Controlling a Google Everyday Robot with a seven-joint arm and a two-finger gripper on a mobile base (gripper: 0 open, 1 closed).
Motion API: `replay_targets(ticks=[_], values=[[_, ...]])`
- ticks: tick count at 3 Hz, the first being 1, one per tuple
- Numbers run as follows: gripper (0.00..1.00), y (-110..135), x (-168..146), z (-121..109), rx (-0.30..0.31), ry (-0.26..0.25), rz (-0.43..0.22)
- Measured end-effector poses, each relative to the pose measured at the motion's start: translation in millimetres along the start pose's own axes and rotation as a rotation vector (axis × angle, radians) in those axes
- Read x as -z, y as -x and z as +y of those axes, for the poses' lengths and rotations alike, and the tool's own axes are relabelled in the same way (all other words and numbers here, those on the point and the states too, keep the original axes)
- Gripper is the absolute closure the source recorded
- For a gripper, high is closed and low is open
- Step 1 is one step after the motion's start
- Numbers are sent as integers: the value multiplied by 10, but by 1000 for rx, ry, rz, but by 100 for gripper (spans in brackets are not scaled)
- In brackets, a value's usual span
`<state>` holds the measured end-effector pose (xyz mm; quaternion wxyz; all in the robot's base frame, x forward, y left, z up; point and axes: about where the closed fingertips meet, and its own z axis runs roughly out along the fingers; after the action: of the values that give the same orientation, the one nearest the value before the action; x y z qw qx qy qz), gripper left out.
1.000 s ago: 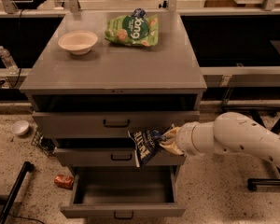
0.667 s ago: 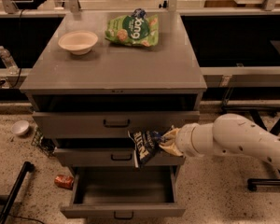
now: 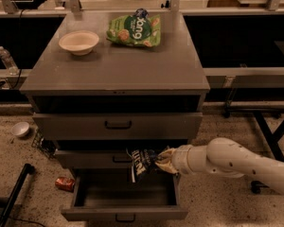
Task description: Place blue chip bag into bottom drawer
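Note:
I should release the blue chip bag near the middle of the open bottom drawer (image 3: 133,186), behind its handle.
The blue chip bag (image 3: 141,162), dark navy with white lettering, hangs in my gripper (image 3: 161,161) in front of the middle drawer front. The gripper comes in from the right on a white arm (image 3: 232,162) and is shut on the bag's right side. The bottom drawer (image 3: 124,213) is pulled open below, its dark inside showing. The bag hangs just above the drawer's back half, apart from it.
A cream bowl (image 3: 78,42) and a green snack bag (image 3: 135,30) lie on the grey cabinet top (image 3: 113,72). A red can (image 3: 65,183), a small white bowl (image 3: 20,129) and a black pole (image 3: 12,197) lie on the floor left. A bottle (image 3: 6,60) stands at left.
The gripper with the blue chip bag has moved down toward the open bottom drawer. Nothing else has moved.

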<state>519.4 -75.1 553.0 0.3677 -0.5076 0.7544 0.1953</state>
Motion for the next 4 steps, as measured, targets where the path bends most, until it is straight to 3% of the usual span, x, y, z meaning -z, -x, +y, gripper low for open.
replay_targets(ticks=[2, 4], values=[[100, -761, -898, 282, -20, 116, -25], [100, -913, -1061, 382, -50, 143, -37]])
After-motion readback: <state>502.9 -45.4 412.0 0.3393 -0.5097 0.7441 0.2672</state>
